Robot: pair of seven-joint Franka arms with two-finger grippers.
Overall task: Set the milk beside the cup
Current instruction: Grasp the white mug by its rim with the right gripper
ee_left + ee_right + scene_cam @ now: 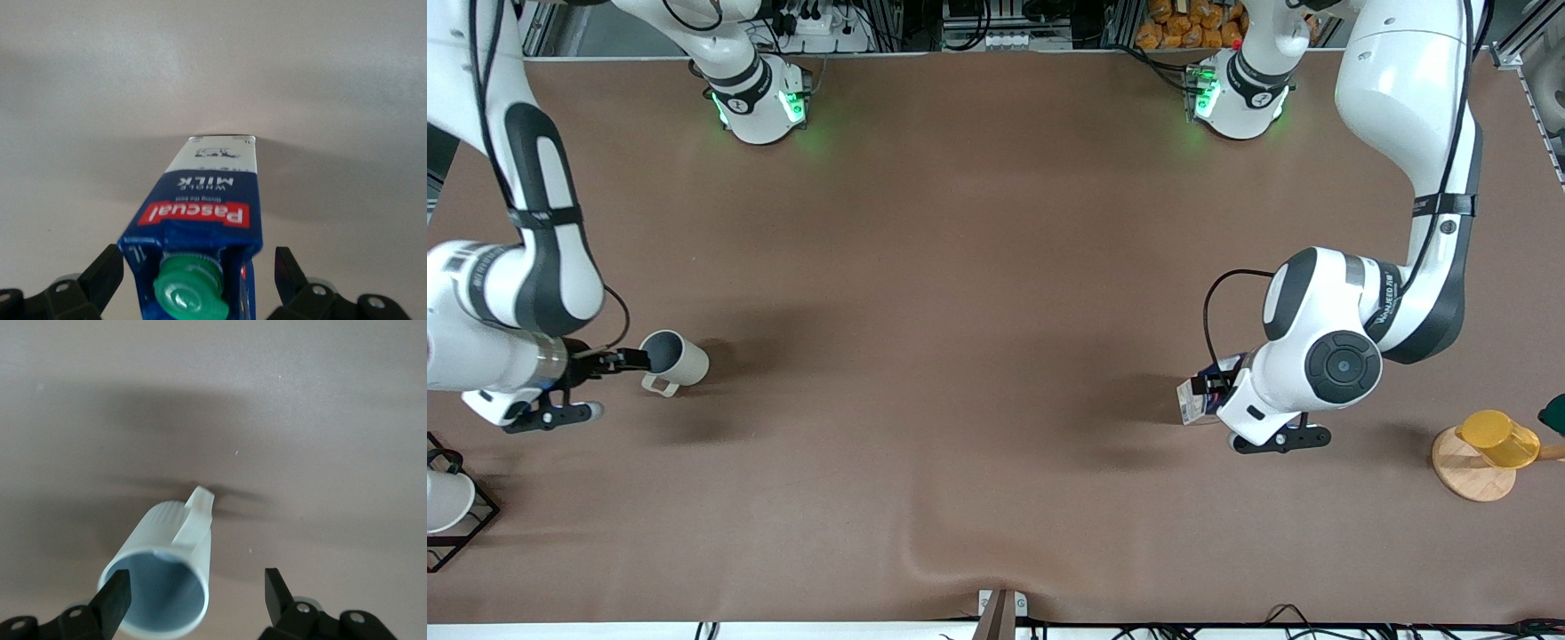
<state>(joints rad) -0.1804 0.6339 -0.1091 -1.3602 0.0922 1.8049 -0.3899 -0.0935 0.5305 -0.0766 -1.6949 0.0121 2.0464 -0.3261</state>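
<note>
Next, I pinch the cup's rim (203,589) by the handle with my right gripper and bring the cup to the middle first, as the cup is far across from the milk.
The milk (200,207), a dark blue carton with a green cap (190,290) and a red label band, stands upright toward the left arm's end of the table. Its cap end points at my left gripper (197,253), which is open with a finger on each side and a gap to both. From the front the milk (1192,400) is mostly hidden under the left gripper (1211,387). The white cup (676,358) stands upright toward the right arm's end, its mouth facing up at my right gripper (630,360). That gripper (197,573) is open, one finger at the cup's (167,540) rim, the other apart.
A yellow cup on a round wooden stand (1485,444) sits at the left arm's end. A white cup in a black wire rack (449,507) sits at the right arm's end. The brown table cover has a wrinkle (960,551) near the front edge.
</note>
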